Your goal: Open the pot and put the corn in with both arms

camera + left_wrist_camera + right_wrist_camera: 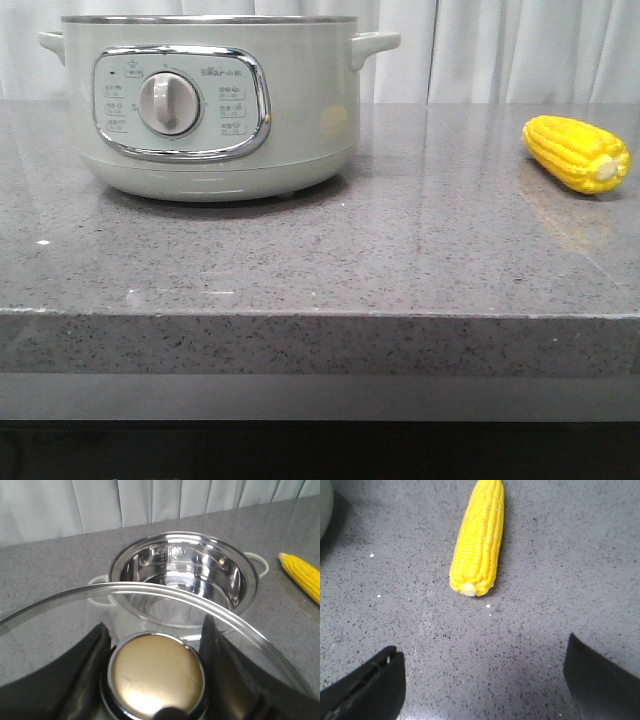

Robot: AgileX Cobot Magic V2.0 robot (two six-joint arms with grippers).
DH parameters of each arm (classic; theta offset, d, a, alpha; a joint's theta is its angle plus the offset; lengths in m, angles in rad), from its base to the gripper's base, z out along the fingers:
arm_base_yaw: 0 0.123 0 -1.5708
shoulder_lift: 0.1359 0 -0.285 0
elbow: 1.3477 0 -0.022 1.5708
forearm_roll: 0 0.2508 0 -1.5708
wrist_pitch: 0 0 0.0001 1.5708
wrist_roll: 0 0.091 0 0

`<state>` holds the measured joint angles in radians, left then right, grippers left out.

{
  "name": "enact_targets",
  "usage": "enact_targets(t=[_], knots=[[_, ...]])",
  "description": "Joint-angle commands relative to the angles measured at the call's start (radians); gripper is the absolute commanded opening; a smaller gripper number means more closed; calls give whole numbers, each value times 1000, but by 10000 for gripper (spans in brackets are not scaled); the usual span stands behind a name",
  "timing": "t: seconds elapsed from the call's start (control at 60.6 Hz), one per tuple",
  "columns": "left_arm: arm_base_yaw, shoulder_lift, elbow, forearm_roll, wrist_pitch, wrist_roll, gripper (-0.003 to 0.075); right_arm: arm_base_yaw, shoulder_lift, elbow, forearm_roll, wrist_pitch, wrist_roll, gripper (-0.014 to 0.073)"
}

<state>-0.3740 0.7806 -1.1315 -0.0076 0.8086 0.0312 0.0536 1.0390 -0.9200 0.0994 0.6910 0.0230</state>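
Note:
Next, I move my right gripper past the stub end and close it around the middle of the yellow corn (580, 152) (478, 542).
The pale grey-green pot (215, 105) stands at the back left of the grey counter, its dial facing me. In the left wrist view the pot (182, 582) is open, its steel inside empty. My left gripper (156, 652) is shut on the gold knob (156, 675) of a glass lid (150, 592), held above and short of the pot. The yellow corn (577, 152) lies on the counter at the right. In the right wrist view the corn (477, 540) lies just beyond my open, empty right gripper (482, 675), stub end toward it. Neither gripper shows in the front view.
The grey speckled counter (380, 260) runs to a front edge near the bottom of the front view. White curtains (500, 50) hang behind. The corn also shows at the edge of the left wrist view (302, 575), to one side of the pot.

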Motion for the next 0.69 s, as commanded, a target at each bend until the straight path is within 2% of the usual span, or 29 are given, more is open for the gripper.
enact_targets(t=[0.0, 0.231, 0.676], knots=[[2, -85, 41, -5, -134, -8, 188, 13, 69, -91, 8, -11, -4, 654], [2, -230, 153, -5, -134, -8, 188, 30, 302, -255, 8, 38, -4, 654], [2, -268, 156, -5, -130, -8, 188, 30, 614, -502, 7, 124, -4, 654]])
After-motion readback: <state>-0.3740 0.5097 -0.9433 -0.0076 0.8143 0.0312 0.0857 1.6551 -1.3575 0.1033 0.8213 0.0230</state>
